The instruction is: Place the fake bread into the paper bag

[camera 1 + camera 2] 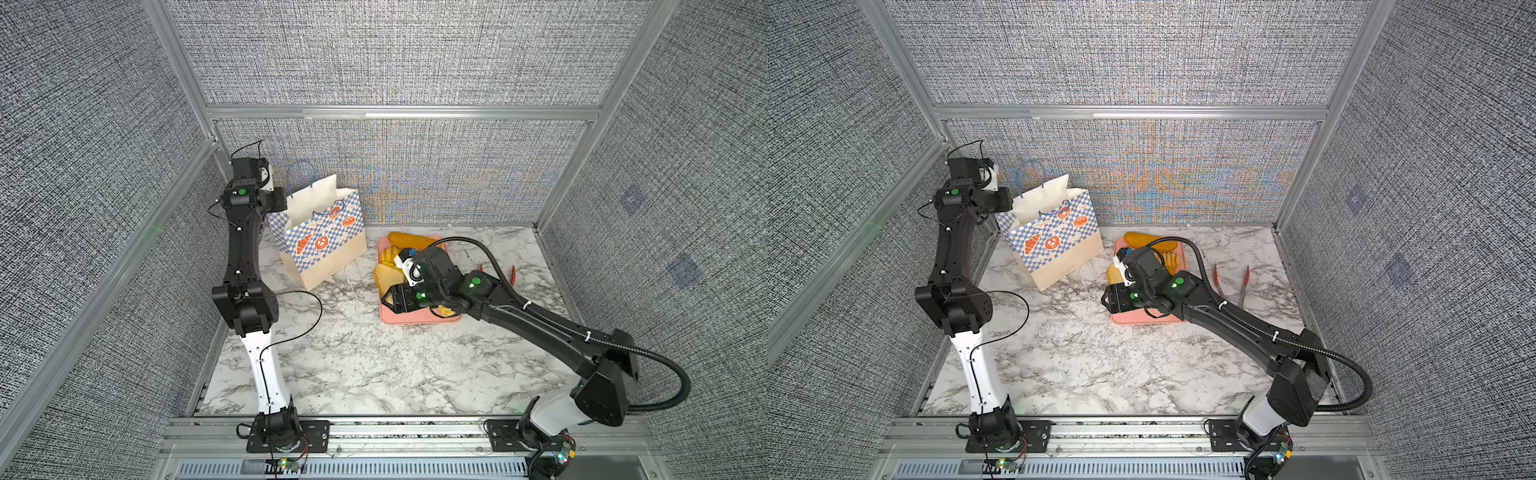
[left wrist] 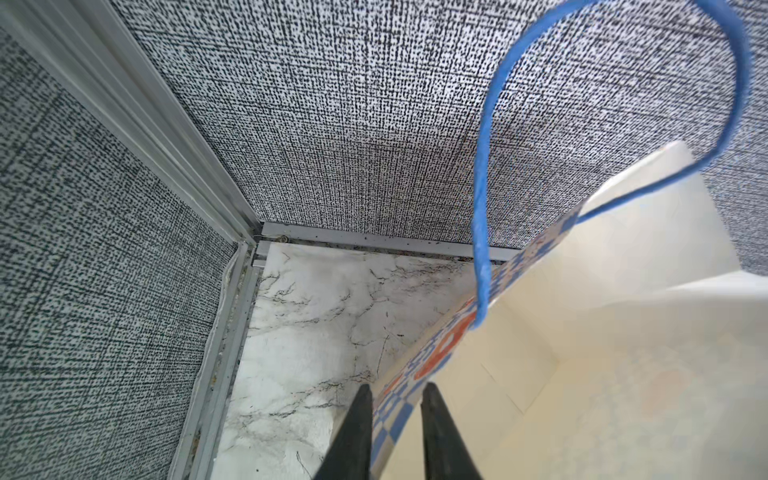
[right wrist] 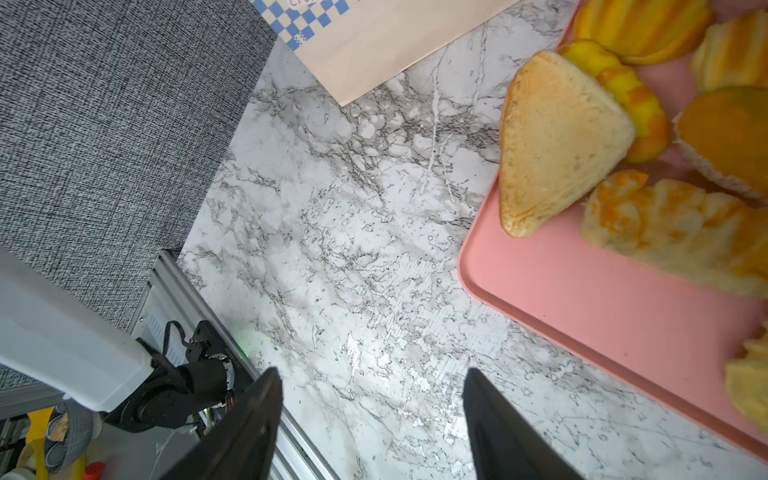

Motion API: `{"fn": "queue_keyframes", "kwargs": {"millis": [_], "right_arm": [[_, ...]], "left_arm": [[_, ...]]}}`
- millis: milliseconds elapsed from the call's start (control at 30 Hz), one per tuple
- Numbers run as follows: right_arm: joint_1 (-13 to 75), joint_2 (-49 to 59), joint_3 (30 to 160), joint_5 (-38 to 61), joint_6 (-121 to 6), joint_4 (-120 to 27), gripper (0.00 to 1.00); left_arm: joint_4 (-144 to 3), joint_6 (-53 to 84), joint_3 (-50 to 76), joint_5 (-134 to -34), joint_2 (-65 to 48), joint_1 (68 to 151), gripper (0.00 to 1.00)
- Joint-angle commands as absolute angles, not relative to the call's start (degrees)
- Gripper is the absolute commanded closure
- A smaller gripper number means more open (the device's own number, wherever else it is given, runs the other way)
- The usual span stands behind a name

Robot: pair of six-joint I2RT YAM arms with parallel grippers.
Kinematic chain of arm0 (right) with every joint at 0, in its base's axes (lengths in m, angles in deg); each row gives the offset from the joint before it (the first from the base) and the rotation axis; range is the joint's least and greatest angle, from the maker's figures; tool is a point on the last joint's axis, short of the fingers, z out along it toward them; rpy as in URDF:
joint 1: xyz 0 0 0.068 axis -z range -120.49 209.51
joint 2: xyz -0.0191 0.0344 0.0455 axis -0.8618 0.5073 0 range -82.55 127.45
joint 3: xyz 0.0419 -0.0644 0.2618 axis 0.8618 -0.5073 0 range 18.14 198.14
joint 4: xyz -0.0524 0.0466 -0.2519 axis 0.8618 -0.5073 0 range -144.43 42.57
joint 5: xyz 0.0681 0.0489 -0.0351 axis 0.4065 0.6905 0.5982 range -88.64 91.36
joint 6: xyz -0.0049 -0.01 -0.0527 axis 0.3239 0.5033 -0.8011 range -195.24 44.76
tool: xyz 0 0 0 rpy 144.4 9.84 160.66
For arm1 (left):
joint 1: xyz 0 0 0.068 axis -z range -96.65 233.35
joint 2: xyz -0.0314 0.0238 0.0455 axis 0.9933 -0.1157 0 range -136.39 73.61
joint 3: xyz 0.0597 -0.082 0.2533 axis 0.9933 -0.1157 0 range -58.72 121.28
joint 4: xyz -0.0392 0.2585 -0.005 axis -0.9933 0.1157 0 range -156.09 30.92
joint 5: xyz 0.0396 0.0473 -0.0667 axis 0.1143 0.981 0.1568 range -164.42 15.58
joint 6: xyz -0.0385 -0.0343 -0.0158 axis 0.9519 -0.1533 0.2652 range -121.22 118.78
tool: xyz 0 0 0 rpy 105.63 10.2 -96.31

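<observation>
The paper bag sits crooked in the back corner, so the robot's left gripper will take hold of its rim [image 2: 436, 372] again, pull it closer and turn it straight beside the tray.
The paper bag [image 1: 328, 249] [image 1: 1059, 245] stands upright and open-mouthed at the back left, with a blue checker band and blue cord handles [image 2: 482, 208]. My left gripper [image 2: 397, 390] straddles the bag's left rim and is part open around the paper wall [image 2: 390, 415]. One finger is outside the bag and one inside. The fake bread lies on a pink tray [image 1: 415, 320] [image 3: 582, 299]: a long loaf [image 1: 409, 240], a pale triangular sandwich [image 3: 557, 145] and ridged rolls [image 3: 640, 25]. My right gripper [image 3: 370, 382] [image 1: 388, 301] hangs open and empty over the marble by the tray's near-left corner.
Red tongs [image 1: 1229, 282] lie on the marble right of the tray. Fabric walls with aluminium rails [image 2: 374, 239] close in the back and both sides. The bag stands close to the back-left corner. My right arm covers much of the tray in both top views.
</observation>
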State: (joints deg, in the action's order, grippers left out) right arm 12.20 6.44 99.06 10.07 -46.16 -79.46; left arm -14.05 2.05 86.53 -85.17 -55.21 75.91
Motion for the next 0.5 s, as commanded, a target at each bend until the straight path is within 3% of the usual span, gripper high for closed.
{"fn": "queue_keyframes", "kwargs": {"millis": [0, 100, 167, 233, 300, 467], "right_arm": [[12.26, 7.09, 100.73, 6.44, -44.39, -85.92, 0.28], [12.29, 5.87, 100.18, 4.71, -43.80, -87.30, 0.28], [12.31, 4.35, 99.02, 3.73, -43.74, -87.04, 0.27], [12.32, 2.60, 97.66, 3.48, -44.10, -86.40, 0.27], [12.32, 1.01, 96.36, 3.43, -44.38, -85.80, 0.27], [12.32, -1.72, 93.80, 2.67, -44.46, -84.46, 0.27]], "left_arm": [[-12.22, 4.41, 86.39, -86.76, -54.42, 75.97, 0.87], [-11.38, 5.62, 86.01, -87.54, -54.24, 76.06, 0.93], [-11.50, 5.81, 84.85, -88.04, -53.92, 76.06, 0.92], [-11.30, 5.81, 84.25, -87.71, -53.84, 76.15, 0.77], [-11.38, 5.83, 83.65, -87.01, -53.66, 76.23, 0.55], [-12.38, 5.12, 82.61, -86.12, -53.70, 76.19, 0.49]]}}
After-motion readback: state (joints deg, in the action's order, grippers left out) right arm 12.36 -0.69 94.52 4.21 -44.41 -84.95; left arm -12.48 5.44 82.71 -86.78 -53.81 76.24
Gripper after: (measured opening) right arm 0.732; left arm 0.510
